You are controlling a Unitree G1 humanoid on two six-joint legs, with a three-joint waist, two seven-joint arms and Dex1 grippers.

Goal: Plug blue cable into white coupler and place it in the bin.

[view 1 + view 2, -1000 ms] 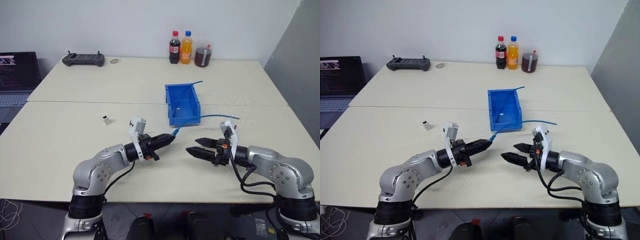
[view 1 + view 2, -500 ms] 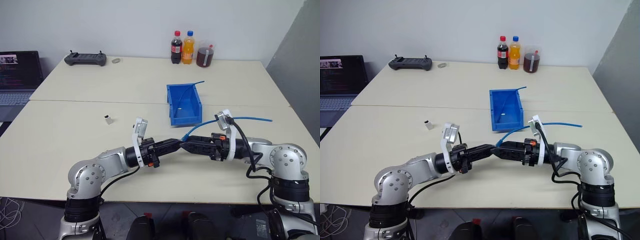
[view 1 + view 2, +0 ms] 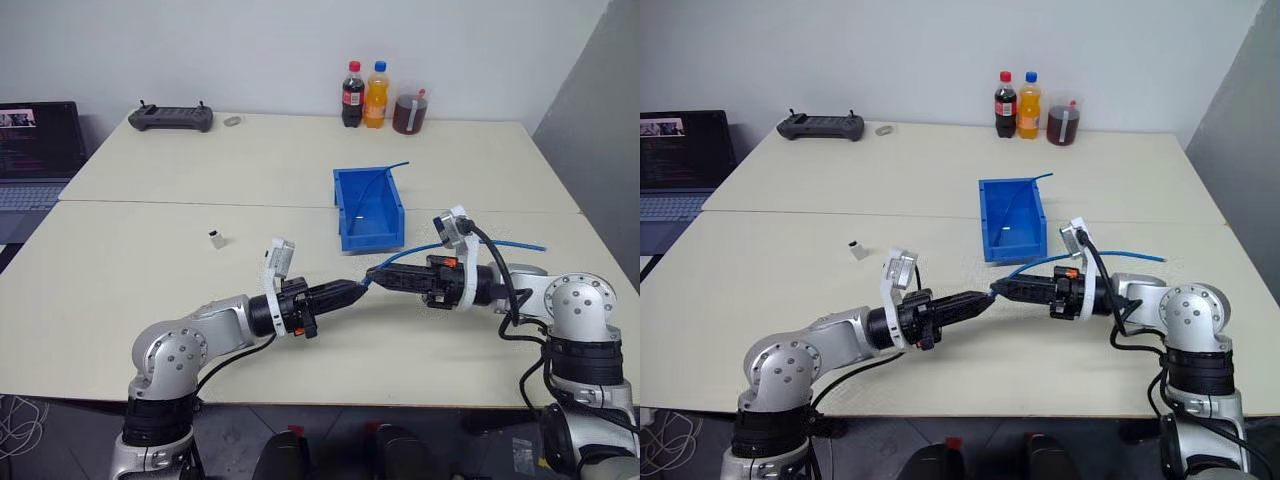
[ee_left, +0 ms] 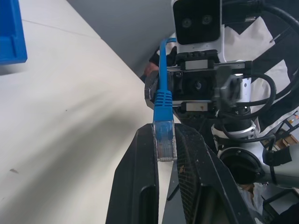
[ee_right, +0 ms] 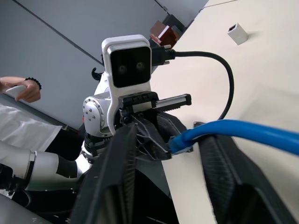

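Note:
Next, my right gripper takes the blue cable [image 4: 163,103] just behind the clear plug, because my left gripper covers that plug, which must go into the white coupler.
My left gripper [image 3: 358,287] is shut on the clear plug of the blue cable [image 3: 515,241] and holds it level above the near table; the plug [image 4: 164,140] sits between its fingers. Facing it, my right gripper [image 3: 380,275] straddles the cable just behind the plug. Its fingers [image 5: 128,154] still stand a little apart from the cable [image 5: 243,133]. The white coupler [image 3: 214,239] lies alone on the table to the left, away from both grippers. The bin [image 3: 372,240] stands behind the grippers, with another thin blue cable inside.
Two soda bottles [image 3: 362,95] and a jar of dark liquid [image 3: 407,110] stand at the back edge. A black controller [image 3: 168,118] lies at the back left and a laptop [image 3: 35,140] at the far left. A person's hand [image 5: 23,91] shows behind the robot.
My right gripper has risen and come in from the right to meet the left gripper's tips, and its jaws have narrowed around the cable. The cable's free length has lifted off the table.

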